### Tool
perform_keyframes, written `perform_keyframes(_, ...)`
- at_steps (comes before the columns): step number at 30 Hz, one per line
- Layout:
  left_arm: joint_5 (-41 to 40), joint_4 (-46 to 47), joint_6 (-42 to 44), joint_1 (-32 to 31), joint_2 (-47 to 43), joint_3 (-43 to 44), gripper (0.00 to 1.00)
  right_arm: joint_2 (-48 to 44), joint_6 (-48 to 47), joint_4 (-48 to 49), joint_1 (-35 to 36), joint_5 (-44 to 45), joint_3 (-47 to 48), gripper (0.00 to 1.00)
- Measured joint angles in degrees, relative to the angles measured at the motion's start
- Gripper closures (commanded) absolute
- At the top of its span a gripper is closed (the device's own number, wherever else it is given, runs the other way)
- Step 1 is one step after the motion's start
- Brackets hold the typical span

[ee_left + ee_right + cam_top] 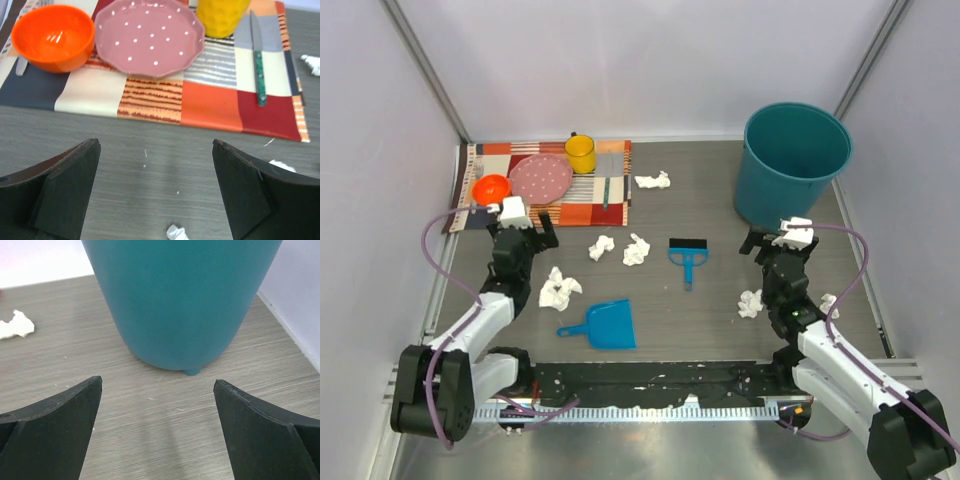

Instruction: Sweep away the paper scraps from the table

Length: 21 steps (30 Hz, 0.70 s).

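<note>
Next, my right gripper closes on the curved side point(671, 259) of the blue hand brush that lies toward the two mid-table paper scraps.
Several crumpled white paper scraps lie on the dark wood-grain table point(720, 200): one point(653, 181) near the placemat, two point(602, 246) point(636, 249) mid-table, one point(558, 288) at the left, two point(751, 303) point(829, 304) by the right arm. My left gripper point(523, 228) is open and empty, low over the table just in front of the placemat. In the left wrist view it point(155, 145) has a scrap point(176, 233) below it. My right gripper point(778, 245) is open and empty in front of the teal bucket. The right wrist view point(157, 382) shows bare table between its fingers.
A blue dustpan point(603, 325) and a blue hand brush point(687, 256) lie mid-table. The teal bucket point(792, 160) stands at the back right. A striped placemat point(550, 205) at the back left holds an orange bowl point(491, 188), pink plate point(541, 178), yellow cup point(580, 153) and knife point(605, 190).
</note>
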Motion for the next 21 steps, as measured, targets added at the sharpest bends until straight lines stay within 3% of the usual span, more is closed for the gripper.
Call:
perform_keyframes(6, 7.06, -16.79, 0.9, 0.0, 0.15, 14.08, 0.28, -2.67, 6.43, -4.48, -0.04, -1.77, 3.91, 0.01)
perform_keyframes(10, 18.67, -29.66, 3.5, -0.24, 1.42, 26.49, 0.28, -2.73, 8.09, -9.25, -0.04, -7.89, 9.35, 0.02)
perform_keyframes(13, 28.63, -38.56, 8.5, -2.51, 2.12, 34.01, 0.23, -1.14, 8.85, -13.79, -0.04, -13.84, 14.19, 0.02)
perform_keyframes(17, 40.52, -49.22, 18.78, -10.08, 5.7, 40.46, 0.2, 3.17, 9.35, -21.0, -0.04, -20.68, 20.96, 0.05)
perform_keyframes(18, 41.59, -51.56, 20.48, -12.72, 7.1, 41.4, 0.26, 4.31, 9.51, -23.02, -0.04, -22.1, 22.62, 0.06)
perform_keyframes(21, 40.57, -55.21, 21.11, -21.84, 12.7, 43.54, 0.3, 6.82, 10.64, -29.07, -0.04, -23.43, 26.93, 0.08)
